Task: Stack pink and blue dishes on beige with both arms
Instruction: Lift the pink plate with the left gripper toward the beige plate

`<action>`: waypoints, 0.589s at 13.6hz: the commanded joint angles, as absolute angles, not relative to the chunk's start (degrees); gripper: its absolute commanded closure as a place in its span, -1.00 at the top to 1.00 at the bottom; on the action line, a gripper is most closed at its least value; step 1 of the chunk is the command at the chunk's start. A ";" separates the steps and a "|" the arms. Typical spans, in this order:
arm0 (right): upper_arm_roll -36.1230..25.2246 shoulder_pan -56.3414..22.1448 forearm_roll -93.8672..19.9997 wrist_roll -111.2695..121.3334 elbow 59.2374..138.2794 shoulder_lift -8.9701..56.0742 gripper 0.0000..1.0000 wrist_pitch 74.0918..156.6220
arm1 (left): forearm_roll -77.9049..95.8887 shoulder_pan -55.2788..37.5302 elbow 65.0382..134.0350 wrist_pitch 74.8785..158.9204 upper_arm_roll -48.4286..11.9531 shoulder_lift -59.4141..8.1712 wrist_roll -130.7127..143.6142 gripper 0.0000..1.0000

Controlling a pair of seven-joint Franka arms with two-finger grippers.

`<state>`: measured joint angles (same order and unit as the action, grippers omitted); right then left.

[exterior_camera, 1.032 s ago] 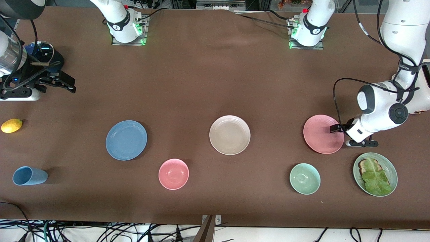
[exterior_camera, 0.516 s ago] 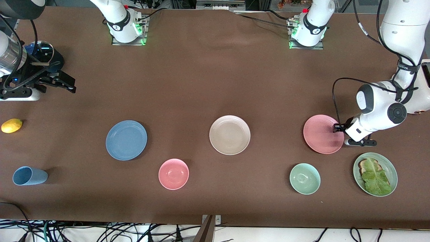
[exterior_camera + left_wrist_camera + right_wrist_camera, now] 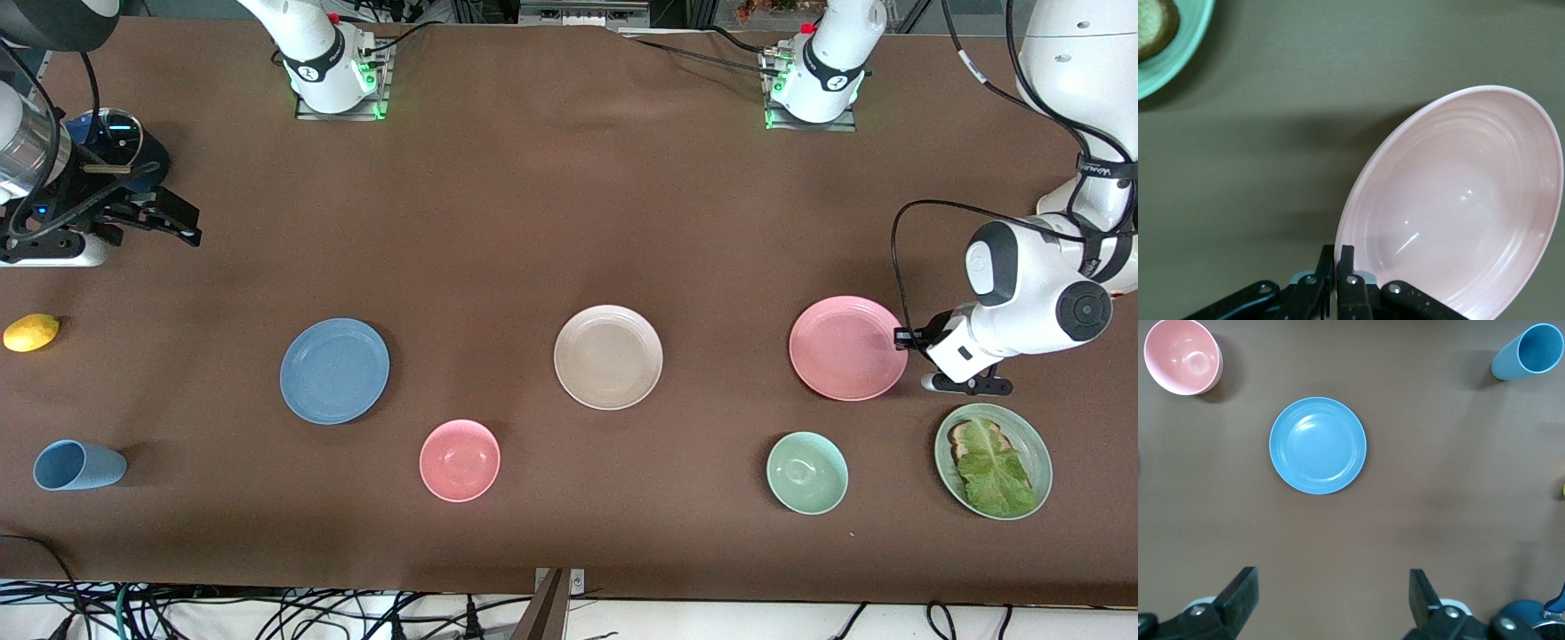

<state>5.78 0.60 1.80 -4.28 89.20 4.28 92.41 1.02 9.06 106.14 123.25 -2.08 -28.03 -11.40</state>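
Note:
Next, I set my left gripper to let go of the pink plate squarely on top of the beige plate (image 3: 608, 357), between the blue plate and the pale green plate. The pink plate is now tilted, one edge raised.
The pink plate (image 3: 847, 348) is tilted with one edge raised off the table toward the left arm's end. My left gripper (image 3: 902, 338) is shut on its rim there. In the left wrist view the pink plate (image 3: 1458, 207) fills the right part of the frame, its rim pinched by the left gripper (image 3: 1338, 257). The beige plate (image 3: 608, 356) lies flat at mid table. The blue plate (image 3: 334, 370) lies toward the right arm's end. My right gripper (image 3: 169, 222) waits open above that end; in its wrist view the right gripper (image 3: 1331, 593) holds nothing, with the blue plate (image 3: 1318, 445) below.
A pink bowl (image 3: 460, 460) and a green bowl (image 3: 806, 472) sit nearer the front camera than the plates. A pale green plate with toast and lettuce (image 3: 993, 460) lies close beside the left gripper. A blue cup (image 3: 78, 465) and a lemon (image 3: 31, 332) lie at the right arm's end.
The left gripper has closed on the pink plate's rim and risen a little, tipping the plate up and shifting it slightly. The right arm has not moved.

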 commanded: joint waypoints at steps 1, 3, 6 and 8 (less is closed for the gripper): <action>5.89 0.79 1.14 -4.83 88.07 4.66 1.00 91.58 | 2.18 8.61 105.12 118.49 -4.73 -25.23 -9.15 -1.00; 5.89 0.70 1.14 -4.83 88.07 4.66 1.00 91.49 | 4.74 8.61 105.03 116.11 -6.50 -23.21 -8.09 -1.00; 5.89 0.70 1.14 -4.83 88.07 4.66 1.00 91.49 | 7.65 8.61 105.03 115.31 -11.23 -22.24 -1.96 -1.00; 5.89 0.70 1.14 -4.83 88.07 4.66 1.00 91.49 | 7.65 8.53 103.90 115.40 -14.66 -22.32 2.97 -1.00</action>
<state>5.78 0.59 1.79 -4.28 89.20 4.28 92.37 6.30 8.42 104.72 116.41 -12.22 -23.15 -0.73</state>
